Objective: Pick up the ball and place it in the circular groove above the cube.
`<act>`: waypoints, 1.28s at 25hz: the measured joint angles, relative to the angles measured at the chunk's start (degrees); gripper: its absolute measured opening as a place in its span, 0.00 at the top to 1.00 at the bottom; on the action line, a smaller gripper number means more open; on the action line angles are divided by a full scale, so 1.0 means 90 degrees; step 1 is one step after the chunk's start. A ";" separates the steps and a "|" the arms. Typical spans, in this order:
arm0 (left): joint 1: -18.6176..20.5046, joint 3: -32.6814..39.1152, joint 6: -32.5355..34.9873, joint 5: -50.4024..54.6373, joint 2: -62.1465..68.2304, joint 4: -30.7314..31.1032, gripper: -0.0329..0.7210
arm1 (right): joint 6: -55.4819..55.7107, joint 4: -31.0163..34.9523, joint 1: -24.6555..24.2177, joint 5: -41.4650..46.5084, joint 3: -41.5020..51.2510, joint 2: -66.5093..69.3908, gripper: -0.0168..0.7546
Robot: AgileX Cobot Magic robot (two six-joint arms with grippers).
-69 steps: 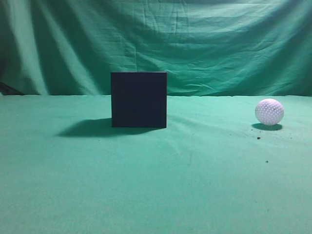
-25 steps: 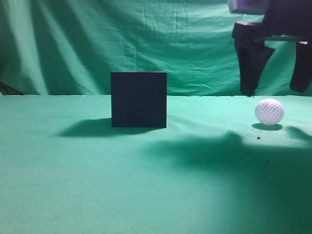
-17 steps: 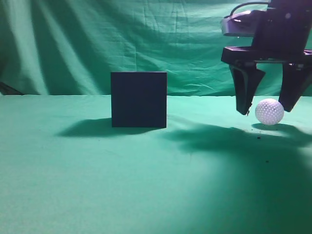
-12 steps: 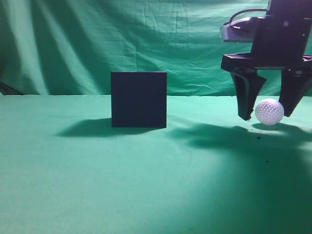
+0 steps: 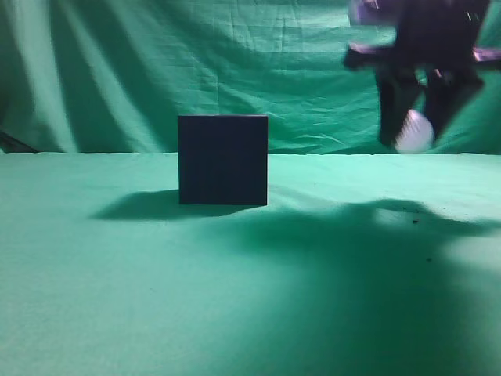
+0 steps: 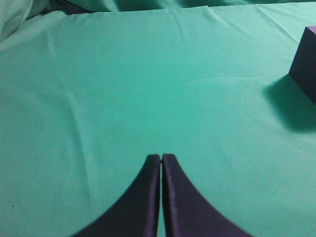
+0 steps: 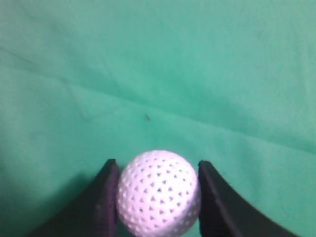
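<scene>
The robot's right gripper should release the white dimpled ball, now lifted clear of the green cloth, in the middle of the dark cube's top side (image 5: 227,113).
The white dimpled ball (image 5: 413,133) is held between the black fingers of my right gripper (image 5: 412,135), lifted clear of the green cloth at the upper right of the exterior view. In the right wrist view the ball (image 7: 159,193) fills the gap between the fingers of the right gripper (image 7: 158,170). The dark cube (image 5: 223,160) stands left of centre; its top is barely visible. My left gripper (image 6: 161,159) is shut and empty, and the cube's corner (image 6: 305,64) shows at the right edge of its view.
Green cloth covers the table (image 5: 156,298) and hangs as a backdrop (image 5: 117,63). Small dark specks (image 5: 414,222) lie on the cloth below the right gripper.
My right gripper came down around the ball, shut on it and has lifted it off the cloth, moving up and slightly left. The cube has not moved.
</scene>
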 joint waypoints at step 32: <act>0.0000 0.0000 0.0000 0.0000 0.0000 0.0000 0.96 | -0.0105 0.0222 0.1969 0.0602 -0.2641 0.1235 0.29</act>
